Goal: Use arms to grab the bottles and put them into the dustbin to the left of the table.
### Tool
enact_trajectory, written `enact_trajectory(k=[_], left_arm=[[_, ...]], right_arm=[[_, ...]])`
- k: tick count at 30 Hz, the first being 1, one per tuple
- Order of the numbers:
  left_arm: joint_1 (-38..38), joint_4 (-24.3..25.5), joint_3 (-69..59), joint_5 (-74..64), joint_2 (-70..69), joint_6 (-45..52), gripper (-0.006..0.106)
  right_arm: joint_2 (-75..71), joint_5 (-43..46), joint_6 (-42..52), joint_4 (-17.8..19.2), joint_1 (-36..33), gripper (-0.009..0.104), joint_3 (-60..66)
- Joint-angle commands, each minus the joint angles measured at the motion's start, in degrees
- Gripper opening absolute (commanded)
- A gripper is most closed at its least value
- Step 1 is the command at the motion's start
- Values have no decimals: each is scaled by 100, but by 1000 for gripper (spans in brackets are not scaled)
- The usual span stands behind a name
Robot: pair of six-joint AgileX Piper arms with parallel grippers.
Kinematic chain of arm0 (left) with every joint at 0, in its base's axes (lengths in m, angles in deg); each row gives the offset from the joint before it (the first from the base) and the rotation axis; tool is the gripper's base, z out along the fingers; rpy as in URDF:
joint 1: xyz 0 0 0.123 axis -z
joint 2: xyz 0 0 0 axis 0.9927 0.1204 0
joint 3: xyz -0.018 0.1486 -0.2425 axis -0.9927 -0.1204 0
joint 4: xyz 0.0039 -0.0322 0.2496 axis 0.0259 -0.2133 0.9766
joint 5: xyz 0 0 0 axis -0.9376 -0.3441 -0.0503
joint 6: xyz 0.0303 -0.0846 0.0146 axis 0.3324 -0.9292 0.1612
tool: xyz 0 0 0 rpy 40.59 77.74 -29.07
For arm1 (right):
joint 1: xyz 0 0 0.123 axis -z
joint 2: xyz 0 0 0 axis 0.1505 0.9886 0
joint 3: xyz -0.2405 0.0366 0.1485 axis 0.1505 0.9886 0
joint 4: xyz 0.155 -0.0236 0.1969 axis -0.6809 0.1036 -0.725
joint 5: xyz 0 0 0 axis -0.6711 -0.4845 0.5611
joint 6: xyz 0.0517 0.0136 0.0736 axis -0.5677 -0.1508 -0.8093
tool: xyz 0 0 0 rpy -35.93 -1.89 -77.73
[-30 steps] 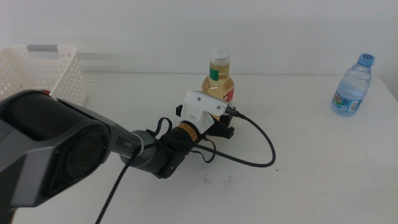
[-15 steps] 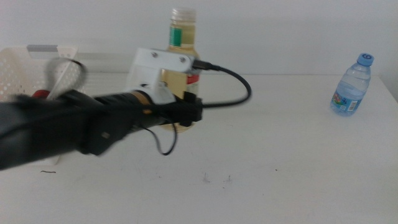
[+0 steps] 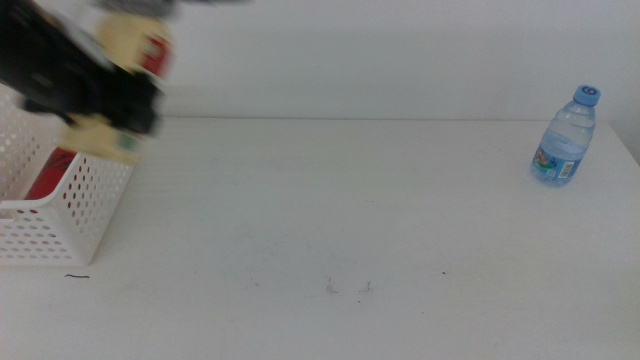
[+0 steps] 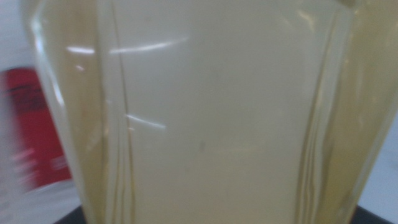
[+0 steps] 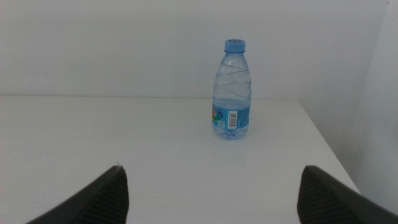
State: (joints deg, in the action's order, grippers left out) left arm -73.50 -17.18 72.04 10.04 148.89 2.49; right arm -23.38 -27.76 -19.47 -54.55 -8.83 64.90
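Next, I release the bottle with yellow liquid, now hanging tilted above the white dustbin, from my left gripper inside the white dustbin (image 3: 51, 179), next to the red cola can.
My left gripper (image 3: 85, 75), blurred with motion at the far left of the middle view, is shut on the yellow-liquid bottle (image 3: 125, 45). The bottle hangs tilted above the white dustbin (image 3: 60, 220) with its neck pointing up. In the left wrist view the yellow-liquid bottle (image 4: 211, 112) fills the picture. The red cola can (image 3: 45, 172) lies inside the dustbin and shows beside the bottle as the red can (image 4: 34, 134). The clear water bottle (image 3: 565, 138) stands upright at the table's far right. My right gripper (image 5: 211, 193) is open, some way short of the water bottle (image 5: 231, 93).
The white table (image 3: 350, 220) carries a few small dark marks near its front middle. The dustbin sits at the table's left edge. A white wall runs behind the table.
My left arm lifted the yellow-liquid bottle off the table's middle and swung it left, up over the dustbin. The water bottle has not moved.
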Motion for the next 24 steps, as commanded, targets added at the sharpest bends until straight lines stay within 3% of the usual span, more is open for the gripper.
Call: enact_trajectory(k=[1,3,8,17,20,24], left_arm=[[-725,203,685,-534,145,162,-2],[-1230,363,1027,-995,416,347,-2],[-2100,212,1601,-1060,1344,757,-2],[-2284,300,2007,-652,2694,1306,2],[-2284,284,2007,-599,2892,1306,13],[-2272,271,2007,-573,3023,1395,49]], right_arm=[[-22,69,35,50,22,93,17],[-22,69,35,50,22,93,17],[-22,69,35,50,22,93,17],[-22,69,35,50,22,93,17],[-22,69,35,50,22,93,17],[-22,69,35,50,22,93,17]])
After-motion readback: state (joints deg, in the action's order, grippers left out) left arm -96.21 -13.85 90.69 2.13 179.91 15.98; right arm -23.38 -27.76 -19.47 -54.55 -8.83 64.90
